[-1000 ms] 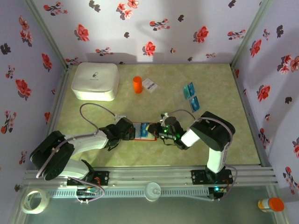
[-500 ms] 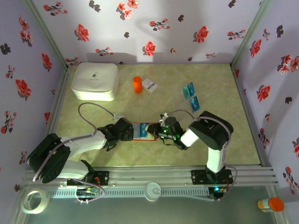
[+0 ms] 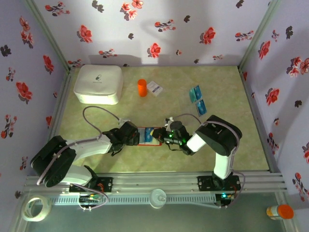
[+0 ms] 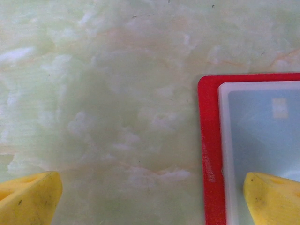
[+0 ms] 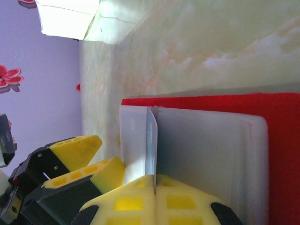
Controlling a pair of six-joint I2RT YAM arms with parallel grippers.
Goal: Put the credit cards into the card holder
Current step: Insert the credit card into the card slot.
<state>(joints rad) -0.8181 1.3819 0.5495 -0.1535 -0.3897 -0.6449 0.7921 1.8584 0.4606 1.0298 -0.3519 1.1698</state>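
Note:
The thin credit card, now on edge against the pale pockets, will be let go by my right gripper at the clear pocket's opening [image 3: 147, 136] [image 5: 152, 164] along the middle fold of the red card holder.
The red card holder [image 3: 141, 136] lies open on the table between my two grippers, with a blue card [image 3: 148, 135] on its inner pockets. My left gripper [image 3: 131, 135] is open at the holder's left edge; one yellow fingertip [image 4: 273, 197] rests over the clear pocket [image 4: 262, 136], the other fingertip [image 4: 29, 200] stands on bare table. My right gripper [image 5: 154, 185] is shut on a thin credit card [image 5: 151, 140], held on edge against the pale pockets of the card holder [image 5: 281, 140]. Two more teal credit cards [image 3: 195, 93] [image 3: 201, 107] lie further back on the right.
A big white rounded box [image 3: 98, 83] stands at the back left, an orange cylinder [image 3: 141, 87] and a white paper card [image 3: 154, 87] at the back middle. The left gripper's yellow fingers [image 5: 77, 151] sit close beside the right gripper.
Both grippers stay at the card holder. The left arm's elbow swayed slightly left and came back.

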